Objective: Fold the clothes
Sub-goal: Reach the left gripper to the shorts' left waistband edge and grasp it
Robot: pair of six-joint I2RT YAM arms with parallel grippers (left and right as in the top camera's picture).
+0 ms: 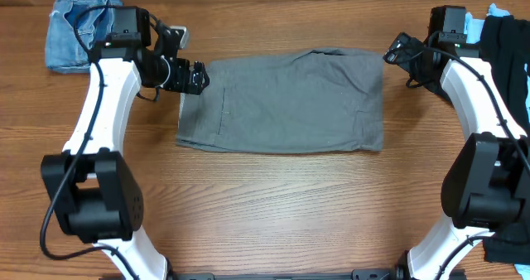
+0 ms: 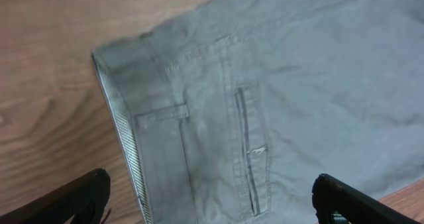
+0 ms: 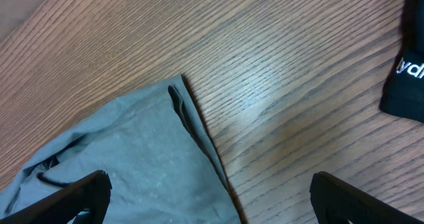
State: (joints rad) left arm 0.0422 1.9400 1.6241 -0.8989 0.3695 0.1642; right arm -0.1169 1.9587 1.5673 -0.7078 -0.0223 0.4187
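My left gripper is to close next on the waistband of the grey shorts [image 1: 189, 94] [image 2: 132, 134], between the waistband's far corner and its middle.
The grey shorts [image 1: 286, 102] lie folded flat in the middle of the table. My left gripper [image 1: 195, 75] is open and empty above their far left corner; the left wrist view shows the waistband and a pocket seam [image 2: 248, 144] between the open fingers [image 2: 212, 201]. My right gripper [image 1: 397, 50] is open and empty above the far right corner of the shorts; the right wrist view shows that corner of the shorts [image 3: 146, 151] between the fingers [image 3: 209, 197]. Small blue denim shorts [image 1: 74, 31] lie at the far left. A black T-shirt [image 1: 509, 56] and a light-blue garment [image 1: 480, 19] lie at the right edge.
The wooden table [image 1: 273, 205] shows bare in front of the shorts. The black garment with white lettering [image 3: 407, 71] shows at the right edge of the right wrist view. Both arm bases stand at the near edge.
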